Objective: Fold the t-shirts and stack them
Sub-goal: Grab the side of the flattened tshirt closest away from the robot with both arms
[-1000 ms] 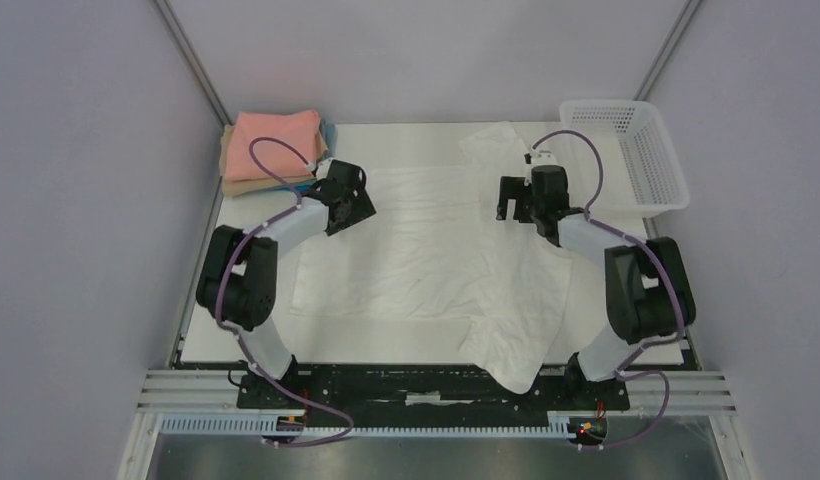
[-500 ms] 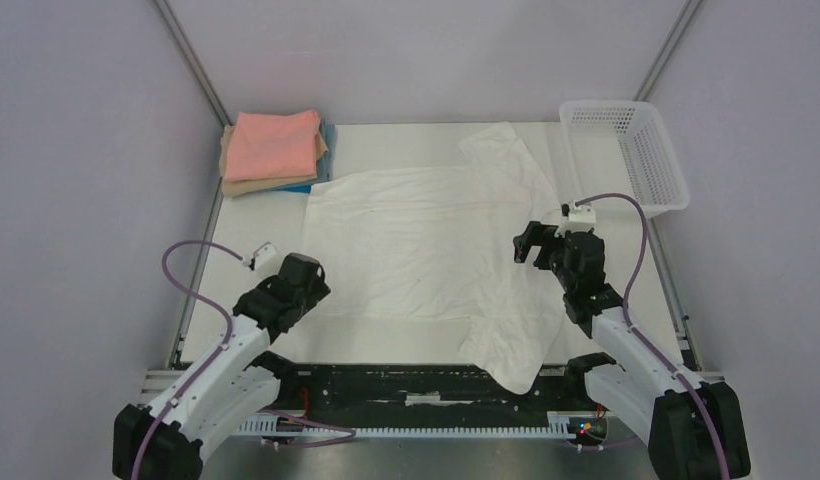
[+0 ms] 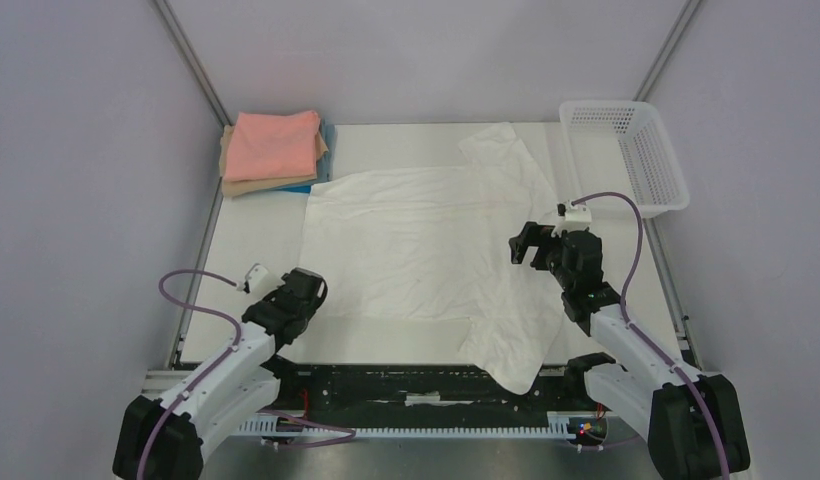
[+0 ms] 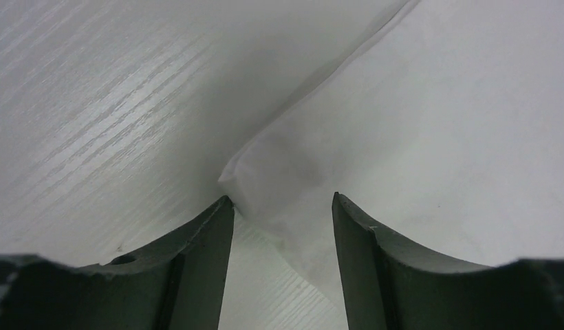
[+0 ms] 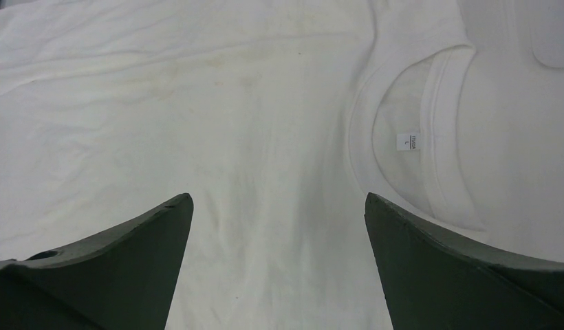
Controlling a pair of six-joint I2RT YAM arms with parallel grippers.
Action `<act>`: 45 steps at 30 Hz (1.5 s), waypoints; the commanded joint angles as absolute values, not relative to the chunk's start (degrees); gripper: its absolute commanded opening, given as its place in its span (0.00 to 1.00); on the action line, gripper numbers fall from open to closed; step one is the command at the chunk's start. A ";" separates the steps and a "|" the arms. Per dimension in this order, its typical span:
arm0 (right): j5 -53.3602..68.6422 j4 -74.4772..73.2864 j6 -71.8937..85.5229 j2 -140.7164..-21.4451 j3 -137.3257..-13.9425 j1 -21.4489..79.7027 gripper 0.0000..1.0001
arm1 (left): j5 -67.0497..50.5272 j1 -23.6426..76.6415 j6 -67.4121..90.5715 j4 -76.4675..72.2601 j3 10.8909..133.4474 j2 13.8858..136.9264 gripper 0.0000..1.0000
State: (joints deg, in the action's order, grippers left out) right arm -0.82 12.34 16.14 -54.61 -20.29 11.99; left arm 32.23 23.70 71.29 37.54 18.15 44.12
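Next, my right gripper grabs the near sleeve's hem corner (image 3: 522, 389) on the white t-shirt, where it hangs over the table's near edge.
The white t-shirt (image 3: 426, 245) lies spread flat on the white table, one sleeve at the far right and one hanging over the near edge. My left gripper (image 3: 304, 293) is open at the shirt's near left corner. The left wrist view shows that corner (image 4: 265, 165) just ahead of the open fingers (image 4: 203, 254). My right gripper (image 3: 524, 245) is open above the shirt's right side. The right wrist view shows the collar and label (image 5: 410, 141) ahead of it. A folded stack, salmon-pink (image 3: 274, 143) on tan and blue, sits at the far left corner.
A white mesh basket (image 3: 626, 150) stands at the far right, partly off the table (image 3: 246, 260). Grey walls and metal posts enclose the table. A black rail runs along the near edge between the arm bases.
Both arms pulled back from the far side of the shirt toward the near edge. The left gripper came down to the near left corner. The shirt's far edge now lies flat.
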 commanded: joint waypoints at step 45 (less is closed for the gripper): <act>1.83 -45.81 25.40 -56.96 -29.85 64.36 0.80 | 33.23 22.69 64.91 28.53 19.12 41.16 0.02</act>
